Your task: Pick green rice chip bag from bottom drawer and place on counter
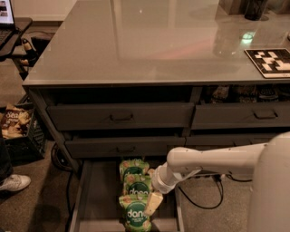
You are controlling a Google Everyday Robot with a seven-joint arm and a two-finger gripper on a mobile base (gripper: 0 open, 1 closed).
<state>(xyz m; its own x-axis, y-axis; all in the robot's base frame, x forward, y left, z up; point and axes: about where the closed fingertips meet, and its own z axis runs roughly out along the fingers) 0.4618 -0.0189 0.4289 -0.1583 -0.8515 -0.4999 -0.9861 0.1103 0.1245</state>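
Observation:
The robot's gripper needs to close on the near green rice chip bag's edge (147, 208), on the side toward the white arm, close to the middle bag.
Three green rice chip bags lie in a row in the open bottom drawer (97, 204): a far one (133, 167), a middle one (137, 186) and a near one (136, 217) showing white "dang" lettering. My gripper (153, 192) reaches down from the right on the white arm (213, 161). It sits at the right edge of the middle bag and covers part of it. The counter (154, 45) is the glossy grey top above the drawers.
Two rows of handled drawer fronts (121, 117) sit closed above the bottom drawer. A black-and-white marker tile (271, 61) and a dark cup (254, 9) stand on the counter's right. A crate holding a brown bag (13, 122) and a shoe (13, 182) are at the left. A cable (208, 199) lies on the floor at the right.

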